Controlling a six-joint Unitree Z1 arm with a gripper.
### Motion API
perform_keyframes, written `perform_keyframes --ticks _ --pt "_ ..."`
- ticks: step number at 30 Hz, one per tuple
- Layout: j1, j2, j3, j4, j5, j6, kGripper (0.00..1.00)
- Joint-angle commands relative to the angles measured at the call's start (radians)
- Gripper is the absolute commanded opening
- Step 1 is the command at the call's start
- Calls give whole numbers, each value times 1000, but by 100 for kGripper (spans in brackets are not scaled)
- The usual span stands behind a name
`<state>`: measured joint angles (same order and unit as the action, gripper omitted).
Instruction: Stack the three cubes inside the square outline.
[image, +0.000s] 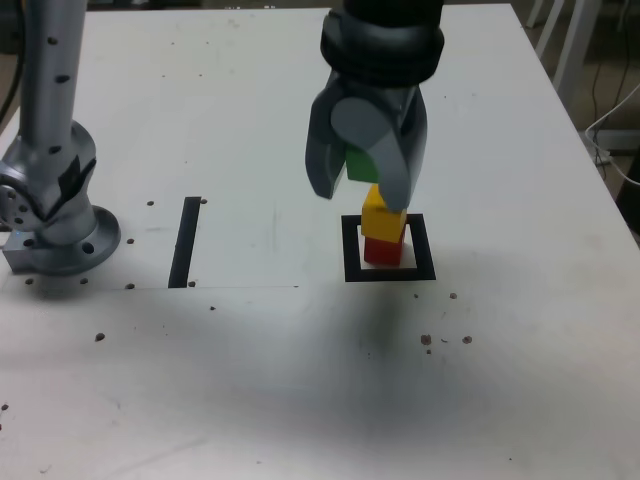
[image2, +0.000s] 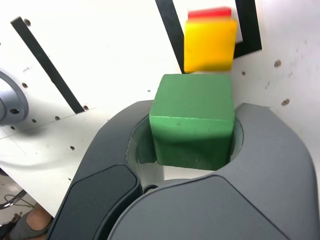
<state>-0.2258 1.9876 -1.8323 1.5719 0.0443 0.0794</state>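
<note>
Next, my gripper lets go of the green cube on top of the yellow cube (image: 387, 192) (image2: 210, 46), so that it becomes the highest block of the stack.
Inside the black square outline (image: 350, 250) the yellow cube (image: 383, 216) sits on the red cube (image: 383, 250). Over that stack hangs my gripper (image: 362, 190), shut on the green cube (image: 360, 163). The green cube is held just above the yellow one and a little toward the exterior view's left; whether they touch I cannot tell. In the wrist view the green cube (image2: 193, 117) fills the space between the grey jaws, with the yellow cube (image2: 209, 44) and a red sliver (image2: 209, 13) past it, flanked by the outline's black bars (image2: 170, 31).
A straight black strip (image: 185, 242) lies on the white table (image: 250, 110) left of the outline in the exterior view. The arm's grey base (image: 55, 200) stands at the far left. Small dark holes dot the tabletop. The table's right edge runs near chair legs.
</note>
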Motion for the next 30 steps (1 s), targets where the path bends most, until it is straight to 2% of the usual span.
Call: perform_keyframes --ticks 1,11,30 --pt "21 -6 6 16 -3 15 27" --pt "79 35 1 4 -20 85 27" --pt "89 111 -22 -27 -47 114 27"
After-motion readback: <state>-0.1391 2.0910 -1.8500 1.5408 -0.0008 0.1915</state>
